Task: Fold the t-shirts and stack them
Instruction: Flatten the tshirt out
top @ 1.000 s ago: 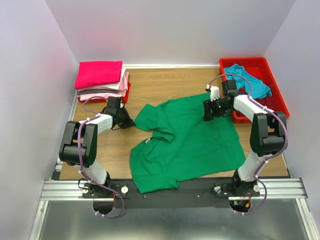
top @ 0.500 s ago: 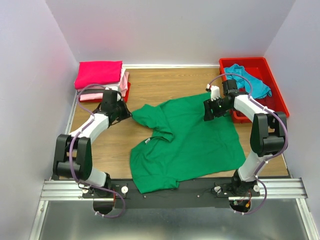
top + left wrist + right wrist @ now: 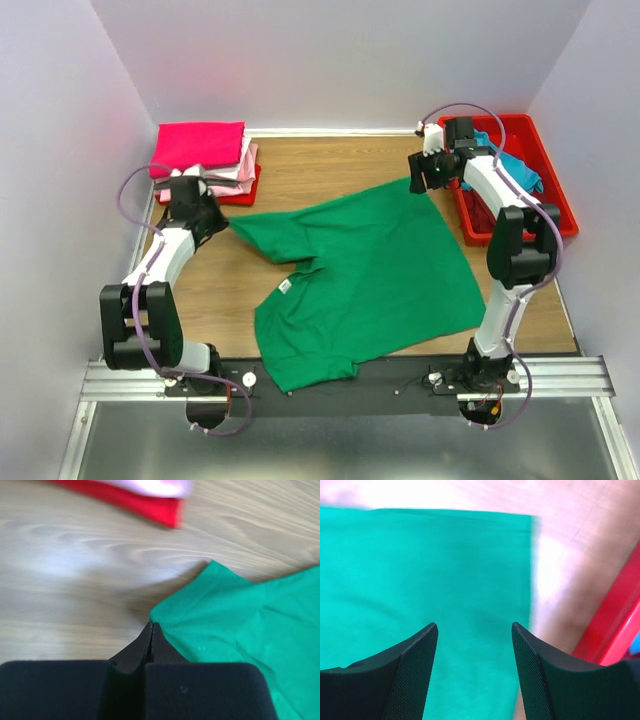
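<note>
I need to close my right gripper on the far corner (image 3: 408, 180) (image 3: 529, 520) of the bright green t-shirt, the one nearest the red plastic bin.
The bright green t-shirt (image 3: 370, 270) lies spread across the middle of the table. My left gripper (image 3: 222, 222) is shut on its left corner, and the left wrist view shows the closed tips (image 3: 151, 626) at the green edge (image 3: 240, 625). My right gripper (image 3: 417, 183) hovers open over the shirt's far right corner, with green cloth (image 3: 420, 570) under the spread tips (image 3: 474, 625). A folded stack sits at the back left: hot pink (image 3: 198, 147) on top, light pink (image 3: 243, 168) under it, dark red (image 3: 240, 193) at the bottom. A teal t-shirt (image 3: 510, 168) lies in the bin.
The red plastic bin (image 3: 556, 195) stands at the back right, and its wall shows just right of the right gripper in the right wrist view (image 3: 615, 630). The stack's dark red edge (image 3: 145, 502) lies just beyond the left gripper. Walls close in the table on three sides.
The left arm moved outward and back, the right arm straight back. The left gripper pulled the shirt's left corner left. The right gripper moved to the far right corner. The shirt is now stretched wider and flatter.
</note>
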Robot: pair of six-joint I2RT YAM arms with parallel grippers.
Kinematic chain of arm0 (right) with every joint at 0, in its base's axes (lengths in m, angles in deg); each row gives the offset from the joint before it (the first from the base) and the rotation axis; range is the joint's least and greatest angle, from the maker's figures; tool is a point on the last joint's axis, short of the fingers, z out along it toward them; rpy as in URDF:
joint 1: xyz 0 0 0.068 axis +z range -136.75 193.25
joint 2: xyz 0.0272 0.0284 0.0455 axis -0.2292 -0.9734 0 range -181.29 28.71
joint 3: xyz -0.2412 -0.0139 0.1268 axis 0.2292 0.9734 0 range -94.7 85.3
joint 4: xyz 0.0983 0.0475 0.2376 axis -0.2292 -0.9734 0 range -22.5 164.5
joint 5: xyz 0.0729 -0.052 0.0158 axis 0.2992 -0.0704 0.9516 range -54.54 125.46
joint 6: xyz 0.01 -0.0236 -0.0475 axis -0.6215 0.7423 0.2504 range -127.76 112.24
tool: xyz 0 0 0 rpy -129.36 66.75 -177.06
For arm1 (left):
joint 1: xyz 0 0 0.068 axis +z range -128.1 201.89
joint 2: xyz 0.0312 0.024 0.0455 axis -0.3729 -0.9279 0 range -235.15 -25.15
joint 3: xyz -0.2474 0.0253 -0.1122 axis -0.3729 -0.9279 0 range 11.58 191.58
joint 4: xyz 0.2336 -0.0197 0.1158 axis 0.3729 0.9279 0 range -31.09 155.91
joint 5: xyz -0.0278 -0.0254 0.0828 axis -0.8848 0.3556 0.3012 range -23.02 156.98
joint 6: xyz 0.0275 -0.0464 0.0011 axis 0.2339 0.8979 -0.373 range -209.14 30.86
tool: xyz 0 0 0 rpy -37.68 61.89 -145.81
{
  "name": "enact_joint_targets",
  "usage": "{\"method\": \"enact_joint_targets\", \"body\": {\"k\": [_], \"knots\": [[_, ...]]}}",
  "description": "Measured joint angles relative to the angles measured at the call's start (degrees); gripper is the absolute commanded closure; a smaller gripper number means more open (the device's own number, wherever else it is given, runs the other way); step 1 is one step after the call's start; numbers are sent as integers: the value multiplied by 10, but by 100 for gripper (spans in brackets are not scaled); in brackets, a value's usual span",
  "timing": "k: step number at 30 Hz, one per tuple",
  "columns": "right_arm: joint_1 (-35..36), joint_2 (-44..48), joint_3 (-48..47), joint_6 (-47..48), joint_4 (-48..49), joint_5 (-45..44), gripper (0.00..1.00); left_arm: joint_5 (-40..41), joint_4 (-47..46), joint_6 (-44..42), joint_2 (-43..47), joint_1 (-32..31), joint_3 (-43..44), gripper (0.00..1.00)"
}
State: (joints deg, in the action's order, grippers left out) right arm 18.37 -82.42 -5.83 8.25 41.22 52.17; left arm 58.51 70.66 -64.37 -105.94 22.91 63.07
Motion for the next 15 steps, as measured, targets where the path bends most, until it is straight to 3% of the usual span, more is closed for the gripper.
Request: {"method": "enact_joint_targets", "body": {"k": [5,15], "knots": [[0,-102,-97,-18,0,-17,33,-9,2,-14,0,63,-23,100],[-1,-299,-306,-68,0,46,34,-68,-6,-25,-18,63,-23,100]]}}
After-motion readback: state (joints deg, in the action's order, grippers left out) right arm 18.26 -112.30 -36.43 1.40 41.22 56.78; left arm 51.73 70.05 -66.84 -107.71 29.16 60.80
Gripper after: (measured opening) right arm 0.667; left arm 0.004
